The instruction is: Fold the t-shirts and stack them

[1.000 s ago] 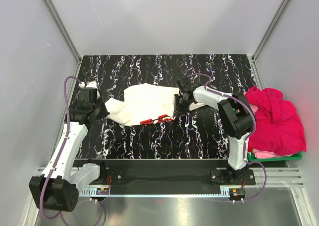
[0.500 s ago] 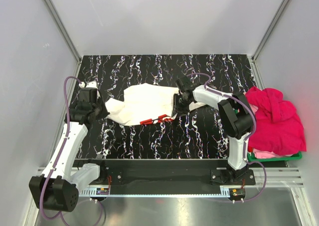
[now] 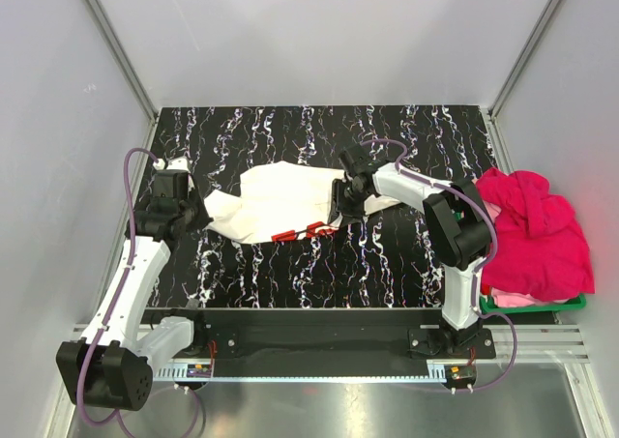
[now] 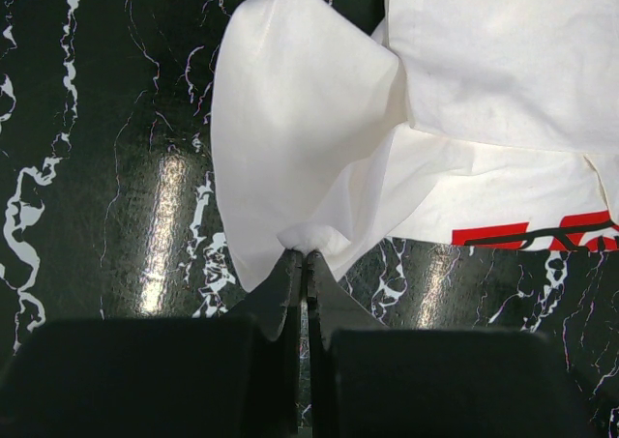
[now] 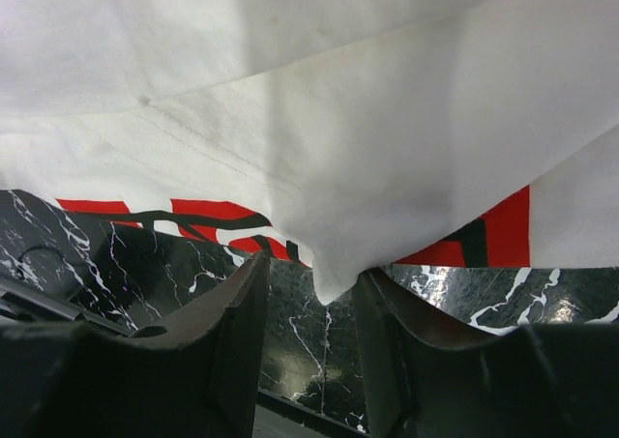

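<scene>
The white t-shirt's fold has only its tip between my right gripper's fingers, so next I open them and grip the fold farther in before I lift [image 5: 356, 216].
The white t-shirt [image 3: 280, 194] lies crumpled on the black marbled table, its red print [image 3: 305, 231] showing at the near edge. My left gripper [image 3: 200, 216] is shut on the shirt's left edge; in the left wrist view [image 4: 306, 259] a pinch of white cloth [image 4: 300, 119] sits between the closed jaws. My right gripper [image 3: 338, 204] is at the shirt's right end. In the right wrist view it [image 5: 311, 270] is open, with a corner of the white cloth [image 5: 338, 119] hanging between the spread jaws. The magenta-pink t-shirts [image 3: 537, 230] are piled at the right.
The pink pile rests in a green basket [image 3: 573, 305] at the table's right edge. Grey walls close in the left, far and right sides. The black marbled table [image 3: 319, 264] shows bare in front of the shirt.
My right gripper has shifted slightly left along the shirt's right end. The left gripper and the cloth it holds have not moved.
</scene>
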Tool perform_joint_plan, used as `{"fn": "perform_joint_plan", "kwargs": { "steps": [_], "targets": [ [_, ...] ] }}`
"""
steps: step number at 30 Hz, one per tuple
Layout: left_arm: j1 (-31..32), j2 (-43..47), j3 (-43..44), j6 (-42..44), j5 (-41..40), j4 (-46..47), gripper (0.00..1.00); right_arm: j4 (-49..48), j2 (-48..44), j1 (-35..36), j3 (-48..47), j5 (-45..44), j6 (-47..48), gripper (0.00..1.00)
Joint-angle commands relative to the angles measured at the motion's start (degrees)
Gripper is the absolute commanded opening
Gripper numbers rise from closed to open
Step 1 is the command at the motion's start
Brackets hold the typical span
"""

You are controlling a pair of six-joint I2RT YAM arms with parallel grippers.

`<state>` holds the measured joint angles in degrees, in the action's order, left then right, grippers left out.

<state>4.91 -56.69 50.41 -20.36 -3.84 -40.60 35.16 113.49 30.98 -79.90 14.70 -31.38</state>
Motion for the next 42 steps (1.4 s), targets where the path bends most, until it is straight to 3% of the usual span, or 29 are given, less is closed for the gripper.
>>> {"fn": "perform_joint_plan", "kwargs": {
  "steps": [1,33,35,42],
  "targets": [
    [-0.25,1.31,0.12,0.58,1.02,2.02,0.00,0.35,-1.69,1.18,-2.89,2.18,-0.97,0.47],
    [-0.25,1.05,-0.05,0.58,1.11,2.10,0.00,1.14,-3.01,1.71,-3.25,3.41,-2.64,0.49],
    [-0.25,0.96,0.04,0.67,1.11,2.10,0.00,1.23,-2.58,1.71,-2.98,3.14,-2.46,0.47],
    [-0.25,0.96,-0.05,0.58,1.29,2.28,0.00,0.00,-1.26,1.63,-0.79,1.39,-1.85,0.27]
  ]
}}
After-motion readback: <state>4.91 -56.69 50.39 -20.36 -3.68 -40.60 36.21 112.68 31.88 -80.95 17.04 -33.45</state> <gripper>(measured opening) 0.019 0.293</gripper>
